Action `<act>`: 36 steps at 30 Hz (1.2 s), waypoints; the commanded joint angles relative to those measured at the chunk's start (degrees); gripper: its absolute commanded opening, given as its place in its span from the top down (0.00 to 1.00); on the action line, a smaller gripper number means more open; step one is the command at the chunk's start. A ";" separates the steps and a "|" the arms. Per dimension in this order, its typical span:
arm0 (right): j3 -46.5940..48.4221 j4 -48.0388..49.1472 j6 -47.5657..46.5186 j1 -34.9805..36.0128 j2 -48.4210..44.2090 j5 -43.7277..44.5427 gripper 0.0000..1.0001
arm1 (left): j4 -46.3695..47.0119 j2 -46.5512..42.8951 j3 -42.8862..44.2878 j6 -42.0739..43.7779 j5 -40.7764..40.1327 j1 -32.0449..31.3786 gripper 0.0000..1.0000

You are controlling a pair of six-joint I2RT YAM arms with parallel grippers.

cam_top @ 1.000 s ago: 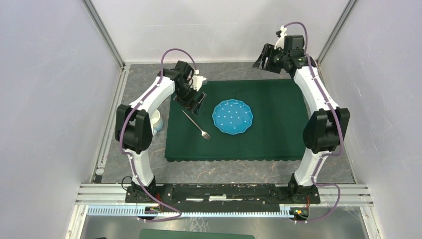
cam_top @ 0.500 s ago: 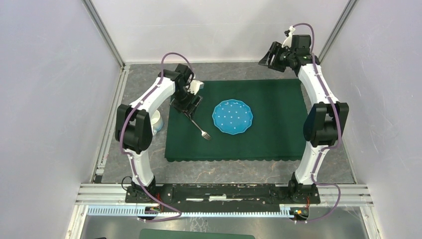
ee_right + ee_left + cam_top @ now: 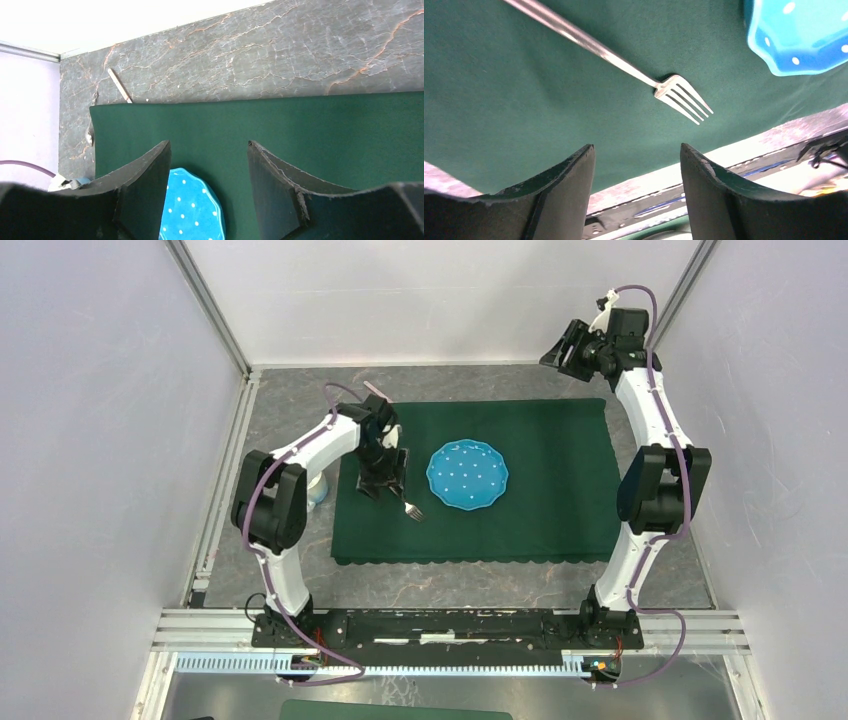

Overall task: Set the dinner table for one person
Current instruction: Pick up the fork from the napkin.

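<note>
The silver fork lies slanted on the cloth. My left gripper will take the fork's handle (image 3: 643,76) near its prongs and turn the fork straight next to the plate.
A silver fork (image 3: 411,509) lies on the dark green cloth (image 3: 560,490), left of a blue white-dotted plate (image 3: 467,475). The cloth lies on the dark-grey dinner table (image 3: 450,585). My left gripper (image 3: 384,486) is open and empty low over the fork's handle, hiding most of it from above. In the left wrist view the fork (image 3: 624,65) lies ahead of the open gripper (image 3: 636,147), with the plate (image 3: 799,35) at the upper right. My right gripper (image 3: 570,348) is open and empty, raised at the far right corner; its view (image 3: 209,143) looks across the cloth to the table and wall beyond, with part of the plate (image 3: 192,210) at the bottom.
A white and blue cup (image 3: 317,490) stands on the table left of the cloth, partly behind my left arm. A pale flat stick (image 3: 120,85) lies on the table past the cloth's far left corner. Enclosure walls and metal posts (image 3: 215,320) ring the table.
My left gripper has moved nearer and lower along the fork, turning its fingers toward the near edge. My right gripper has swung further toward the far right corner. Fork and plate have not moved.
</note>
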 commanded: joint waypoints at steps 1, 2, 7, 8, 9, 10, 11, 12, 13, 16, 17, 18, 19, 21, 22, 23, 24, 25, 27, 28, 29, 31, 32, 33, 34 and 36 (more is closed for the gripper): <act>1.53 2.53 0.67 0.04 -0.77 -1.41 0.37 | 7.42 -4.29 -4.46 -12.16 1.89 -0.51 0.31; 1.42 2.49 0.71 0.04 -0.64 -1.50 0.37 | 8.47 -4.60 -5.21 -13.08 1.89 -0.49 0.31; 0.35 2.59 0.57 -0.23 -1.05 -1.97 0.37 | 12.83 -5.09 -5.19 -16.09 1.18 -0.49 0.62; 0.18 2.58 0.47 -0.35 -1.06 -2.03 0.37 | 13.43 -4.78 -5.01 -16.59 1.25 -0.49 0.71; -0.01 2.54 0.46 -0.45 -1.08 -2.15 0.37 | 13.78 -4.22 -4.79 -16.77 1.55 -0.51 0.71; -0.17 2.60 0.51 -0.49 -1.08 -2.12 0.37 | 13.82 -3.51 -4.34 -16.79 1.83 -0.50 0.67; -0.35 2.66 0.48 -0.58 -1.15 -2.25 0.37 | 13.87 -2.82 -3.80 -16.86 2.16 -0.51 0.60; -0.48 2.79 0.55 -0.58 -1.29 -2.29 0.37 | 14.01 -2.39 -3.43 -17.06 2.38 -0.49 0.57; -0.61 2.87 0.61 -0.58 -1.42 -2.25 0.37 | 14.13 -2.19 -3.03 -17.36 2.33 -0.53 0.57; -1.03 3.01 0.53 -0.68 -2.00 -1.93 0.37 | 15.30 -2.55 -3.20 -19.44 0.66 -0.51 0.52; -1.08 2.91 0.47 -0.72 -2.10 -1.84 0.37 | 15.90 -2.73 -3.66 -20.31 0.19 -0.49 0.50; -1.15 2.84 0.30 -0.75 -2.28 -1.54 0.37 | 16.39 -2.81 -4.29 -21.12 -0.46 -0.49 0.48; -1.25 2.79 0.13 -0.84 -2.41 -1.42 0.37 | 16.98 -2.98 -4.95 -22.08 -0.80 -0.49 0.45; -1.23 2.70 0.09 -0.99 -2.51 -1.40 0.37 | 19.12 -3.20 -7.27 -24.19 -0.97 -0.49 0.43; -1.23 2.66 0.09 -1.02 -2.73 -1.35 0.37 | 20.13 -3.36 -8.39 -25.48 -0.96 -0.49 0.43; -1.23 2.66 0.07 -1.05 -2.86 -1.18 0.37 | 20.87 -3.43 -9.28 -26.93 -1.03 -0.49 0.43; -1.30 2.56 -0.11 -1.11 -3.15 -1.00 0.37 | 21.32 -3.43 -9.95 -27.65 -1.02 -0.46 0.43; -1.47 2.53 -0.27 -1.11 -3.33 -0.88 0.38 | 21.50 -3.23 -10.45 -28.24 -1.13 -0.49 0.43; -1.93 2.30 -0.68 -1.11 -3.83 -0.52 0.38 | 21.53 -2.86 -11.10 -29.08 -1.50 -0.50 0.43; -2.21 2.22 -0.92 -1.18 -4.09 -0.33 0.38 | 21.53 -2.73 -11.33 -29.40 -1.85 -0.49 0.43; -2.30 2.06 -1.09 -1.20 -4.23 -0.26 0.38 | 21.53 -2.60 -11.37 -29.66 -2.22 -0.42 0.43; -2.39 1.58 -1.49 -1.28 -4.47 -0.02 0.38 | 21.44 -2.81 -11.25 -30.19 -3.03 -0.42 0.43; -2.34 1.45 -1.56 -1.28 -4.53 0.03 0.38 | 21.70 -3.01 -11.20 -30.42 -3.48 -0.40 0.44; -2.44 1.39 -1.60 -1.37 -4.53 0.01 0.38 | 22.10 -3.13 -11.15 -30.68 -4.07 -0.40 0.44; -2.45 1.43 -1.63 -1.37 -4.59 0.07 0.38 | 22.28 -3.09 -11.00 -30.75 -4.14 -0.32 0.45; -2.46 1.50 -1.78 -1.41 -4.58 0.05 0.38 | 22.31 -2.25 -10.49 -30.70 -4.09 -0.22 0.47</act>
